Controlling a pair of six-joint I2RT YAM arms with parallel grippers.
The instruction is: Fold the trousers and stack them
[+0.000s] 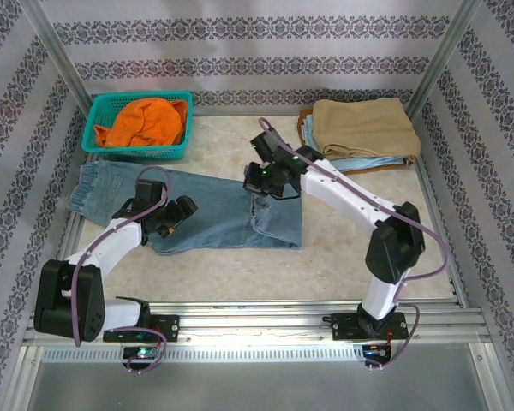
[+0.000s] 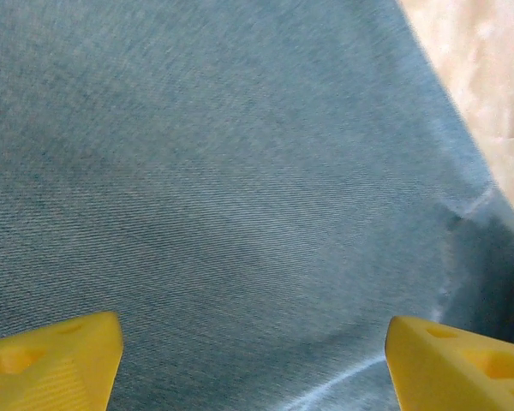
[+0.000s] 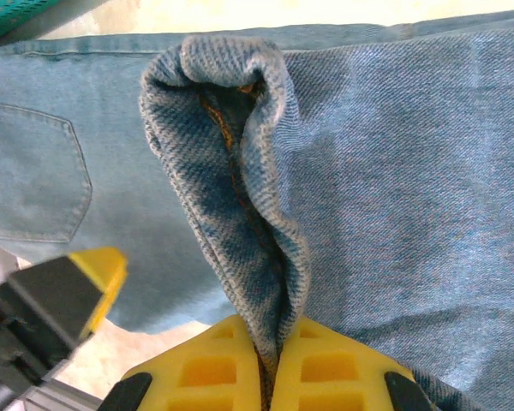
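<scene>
I should use my right gripper to lay the raised fold of hemmed denim down on the flat denim (image 1: 194, 205) (image 3: 152, 193) beside my left gripper.
The light-blue denim trousers (image 1: 231, 214) lie flat across the middle of the table, waist with a back pocket (image 3: 34, 184) to the left. My right gripper (image 1: 257, 183) is shut on a raised fold of hemmed denim (image 3: 231, 171), which is pinched between its yellow fingers (image 3: 325, 368). My left gripper (image 1: 182, 211) hovers low over the trousers' middle. Its yellow fingertips (image 2: 56, 355) stand wide apart, with only flat denim (image 2: 240, 171) beneath and nothing between them. The trousers' edge and bare table show at the upper right of the left wrist view.
A teal basket (image 1: 96, 137) holding a bright orange garment (image 1: 146, 122) stands at the back left. Folded tan khaki trousers (image 1: 364, 124) rest on a light-blue folded garment (image 1: 360, 163) at the back right. Metal frame rails (image 1: 308, 312) border the marble table (image 1: 386, 181).
</scene>
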